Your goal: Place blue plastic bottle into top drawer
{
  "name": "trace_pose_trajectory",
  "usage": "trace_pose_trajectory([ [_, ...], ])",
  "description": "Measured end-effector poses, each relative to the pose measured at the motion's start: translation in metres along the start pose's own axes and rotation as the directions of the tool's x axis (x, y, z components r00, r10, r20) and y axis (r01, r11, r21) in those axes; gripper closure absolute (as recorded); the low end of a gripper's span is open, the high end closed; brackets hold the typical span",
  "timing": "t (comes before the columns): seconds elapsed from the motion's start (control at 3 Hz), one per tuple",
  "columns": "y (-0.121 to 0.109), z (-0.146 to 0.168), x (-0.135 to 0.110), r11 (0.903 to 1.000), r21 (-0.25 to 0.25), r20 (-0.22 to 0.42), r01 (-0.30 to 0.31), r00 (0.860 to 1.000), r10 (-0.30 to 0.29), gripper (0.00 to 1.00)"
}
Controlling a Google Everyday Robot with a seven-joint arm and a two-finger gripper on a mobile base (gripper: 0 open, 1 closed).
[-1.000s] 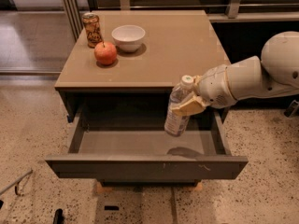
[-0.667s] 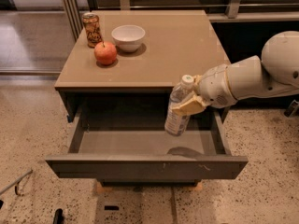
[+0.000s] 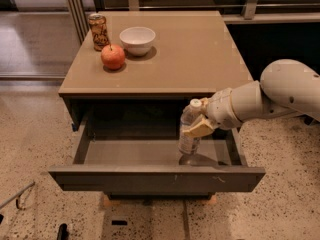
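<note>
Next, I release the plastic bottle upright from my gripper on the top drawer's bottom, close to its front panel (image 3: 184, 162).
The plastic bottle (image 3: 189, 127) is a clear bottle with a white cap, held upright inside the open top drawer (image 3: 156, 178), at its right side. Its base is at or just above the drawer floor. My gripper (image 3: 200, 126) comes in from the right and is shut on the bottle's middle, with a tan finger (image 3: 198, 129) across its front. The white arm (image 3: 265, 99) reaches in from the right edge of the view.
On the tan cabinet top (image 3: 190, 54) stand a patterned brown can (image 3: 98, 31), a red apple (image 3: 113, 57) and a white bowl (image 3: 137, 40), all at the back left. The speckled floor lies around the cabinet.
</note>
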State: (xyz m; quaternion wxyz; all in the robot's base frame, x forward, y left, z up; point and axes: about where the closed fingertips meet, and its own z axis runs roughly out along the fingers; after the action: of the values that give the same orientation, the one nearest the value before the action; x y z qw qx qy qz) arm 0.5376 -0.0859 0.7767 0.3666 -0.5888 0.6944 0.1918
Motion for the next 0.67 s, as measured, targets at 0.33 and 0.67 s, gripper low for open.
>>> trace_pose_trajectory([
  [0.33,0.001,0.02,0.02,0.9999,-0.007,-0.001,0.008,1.0,-0.008,1.0],
  [0.67,0.004,0.039,0.042,0.9999,-0.014,0.004,0.003,1.0,-0.003,1.0],
])
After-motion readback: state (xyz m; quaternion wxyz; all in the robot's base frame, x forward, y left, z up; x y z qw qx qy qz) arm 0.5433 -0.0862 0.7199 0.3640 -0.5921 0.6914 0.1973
